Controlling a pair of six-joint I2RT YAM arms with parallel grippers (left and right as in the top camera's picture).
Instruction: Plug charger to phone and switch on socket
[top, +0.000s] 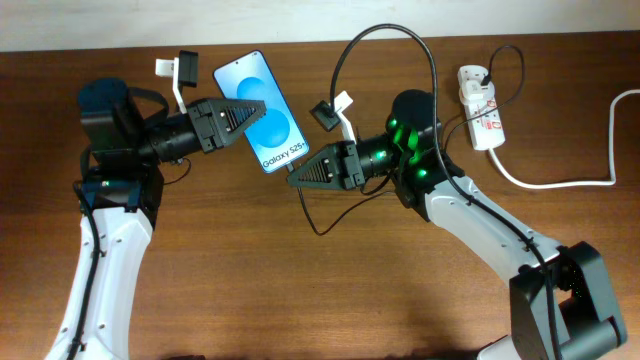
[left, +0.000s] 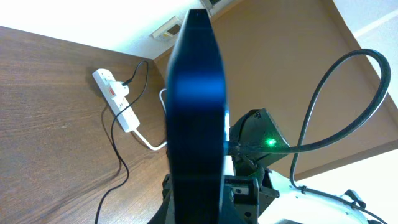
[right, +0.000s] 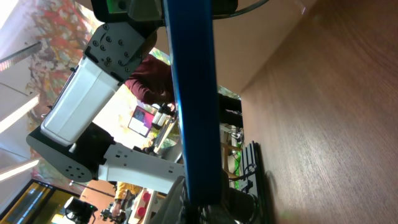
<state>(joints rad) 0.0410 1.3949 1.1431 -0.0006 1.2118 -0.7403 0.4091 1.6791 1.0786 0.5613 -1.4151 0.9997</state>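
Note:
The phone will leave my left gripper on the bare table (top: 288, 188) between my arms, under my right gripper's end.
The phone (top: 275, 130), blue screen up with "Galaxy S25+" text, is held above the table. My left gripper (top: 252, 108) is shut on its left long edge; the left wrist view shows the phone edge-on (left: 196, 106) between the jaws (left: 198, 202). My right gripper (top: 297, 172) is shut on the charger at the phone's bottom end, the connector tip hidden between the fingers. The phone shows as a blue strip (right: 193, 93) above the jaws (right: 200, 202). The thin black charger cable (top: 385, 29) runs under the right arm. The socket (top: 480, 105) lies at the far right.
A thick white cord (top: 560, 183) runs from the socket to the right table edge. The socket and thin cable also show in the left wrist view (left: 118, 99). The wall borders the table's far edge.

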